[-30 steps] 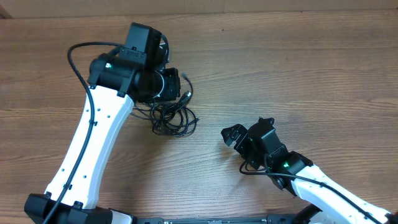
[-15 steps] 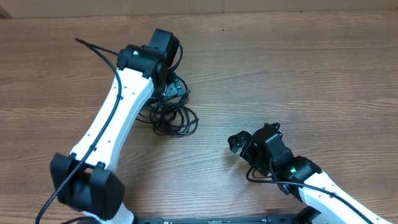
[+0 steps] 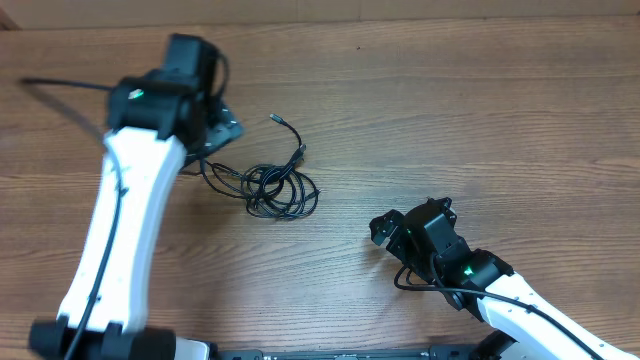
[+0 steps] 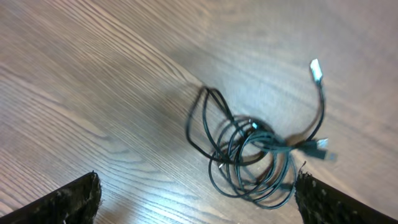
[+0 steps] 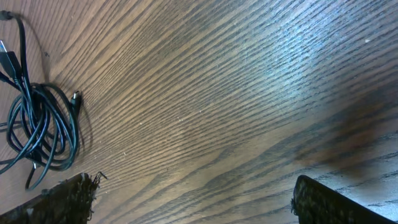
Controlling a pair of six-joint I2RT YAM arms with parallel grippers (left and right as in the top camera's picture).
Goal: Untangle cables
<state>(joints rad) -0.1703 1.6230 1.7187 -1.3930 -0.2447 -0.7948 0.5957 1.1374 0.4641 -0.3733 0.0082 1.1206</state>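
Note:
Next, my right gripper grabs the outer loops (image 3: 309, 208) (image 5: 74, 142) of the black cables' tangled coil, on the coil's near side that faces my right gripper.
The cables (image 3: 281, 190) lie as one tangled coil of thin black cords on the wooden table, left of centre. One plug end (image 3: 275, 118) trails toward the back and another (image 3: 300, 152) sits nearer the coil. My left gripper (image 3: 218, 128) is open, up and to the left of the coil, holding nothing. Its wrist view shows the cables (image 4: 255, 152) ahead of the left gripper (image 4: 199, 205), nearer the right fingertip. My right gripper (image 3: 405, 218) is open and empty to the right of the coil. In its wrist view the cables (image 5: 37, 127) lie far left of the right gripper (image 5: 193, 205).
The wooden table (image 3: 480, 110) fills every view. The left arm's white link (image 3: 110, 240) runs down the left side, with a thick black wire (image 3: 60, 90) sticking out leftward. The right arm (image 3: 520, 305) comes in from the lower right corner.
My left gripper has opened, let go of the cables and swung away to the left. One cable end now lies drawn out toward the back. The right arm has shifted slightly.

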